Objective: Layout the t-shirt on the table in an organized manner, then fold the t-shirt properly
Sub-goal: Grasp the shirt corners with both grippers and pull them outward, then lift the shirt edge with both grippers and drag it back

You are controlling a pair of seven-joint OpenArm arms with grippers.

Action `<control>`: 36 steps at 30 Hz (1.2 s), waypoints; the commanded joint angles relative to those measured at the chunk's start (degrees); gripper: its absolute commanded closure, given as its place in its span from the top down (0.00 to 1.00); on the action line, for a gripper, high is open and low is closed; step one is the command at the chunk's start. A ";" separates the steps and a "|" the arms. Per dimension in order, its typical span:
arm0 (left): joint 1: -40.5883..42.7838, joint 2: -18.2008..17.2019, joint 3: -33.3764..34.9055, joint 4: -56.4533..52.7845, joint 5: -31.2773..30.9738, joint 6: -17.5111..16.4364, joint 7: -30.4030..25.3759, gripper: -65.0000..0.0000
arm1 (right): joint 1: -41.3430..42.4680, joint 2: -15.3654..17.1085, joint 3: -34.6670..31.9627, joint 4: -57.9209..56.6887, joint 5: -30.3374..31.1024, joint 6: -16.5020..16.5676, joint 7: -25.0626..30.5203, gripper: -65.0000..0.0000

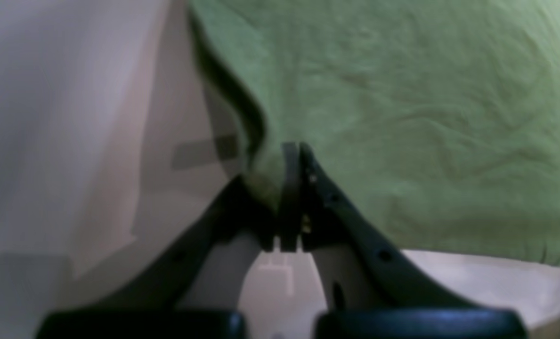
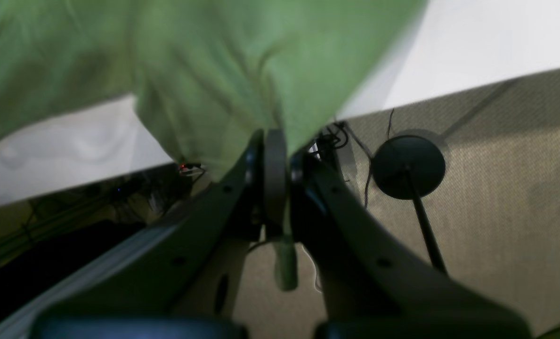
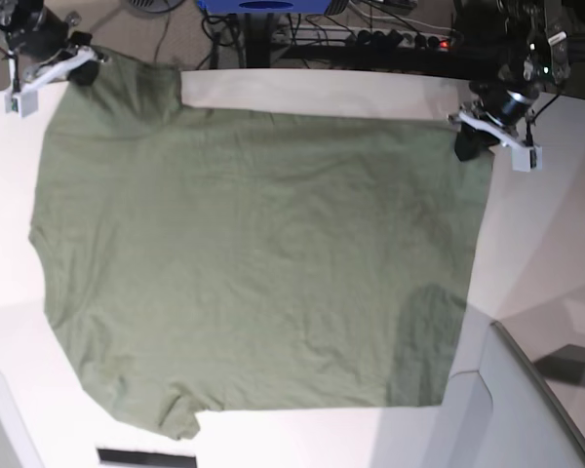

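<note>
I should use my right gripper to release the t-shirt's near corner on the spread t-shirt (image 3: 105,310), near the side edge of the t-shirt toward the black strip.
The olive-green t-shirt (image 3: 253,263) lies spread wide over the white table (image 3: 536,244), its lower edge near the bottom of the base view. My left gripper (image 3: 465,144) is at the shirt's near left corner, as seen from my base. Seen from the left wrist, that gripper (image 1: 293,155) is shut with the cloth edge (image 1: 402,117) pinched at its tips. My right gripper (image 3: 83,70) is at the near right corner, beyond the table edge. In the right wrist view it (image 2: 276,141) is shut on the shirt (image 2: 214,61), and a strip of cloth hangs down between the fingers.
Beyond the table's near edge lie cables and a power strip (image 3: 390,39) and a blue object (image 3: 263,5). A round black stand base (image 2: 408,165) sits on the floor by the right arm. A grey-white panel (image 3: 526,409) stands at the far left, a black strip (image 3: 146,456) at the far right.
</note>
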 commanded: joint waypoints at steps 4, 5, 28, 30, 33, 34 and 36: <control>3.93 -1.08 -0.37 5.71 -0.83 3.87 -1.23 0.00 | -2.32 -0.69 0.32 2.77 0.69 0.25 0.43 0.00; 4.54 -0.91 -0.37 6.59 -0.83 4.31 -1.23 0.00 | -1.88 -0.69 0.32 2.77 0.69 0.25 0.43 0.00; -19.81 0.76 -3.01 3.69 -0.83 11.69 15.65 0.00 | 40.94 5.38 0.14 -5.05 0.25 -8.10 -22.42 0.00; -22.45 0.32 -0.37 0.17 -0.83 12.39 15.48 0.00 | 44.10 6.43 -0.30 -10.42 0.25 -8.10 -21.98 0.00; -25.96 -0.03 2.53 -4.67 -0.65 13.36 15.21 0.00 | 48.06 7.22 -0.39 -18.94 0.17 -8.10 -17.94 0.00; -26.93 -0.03 2.97 -6.16 0.14 13.71 15.13 0.00 | 48.85 7.66 -0.39 -21.32 0.17 -8.10 -16.01 0.00; -28.86 0.50 2.97 -8.18 2.95 13.80 15.13 0.00 | 50.43 8.98 -0.92 -25.10 0.17 -8.10 -13.98 0.00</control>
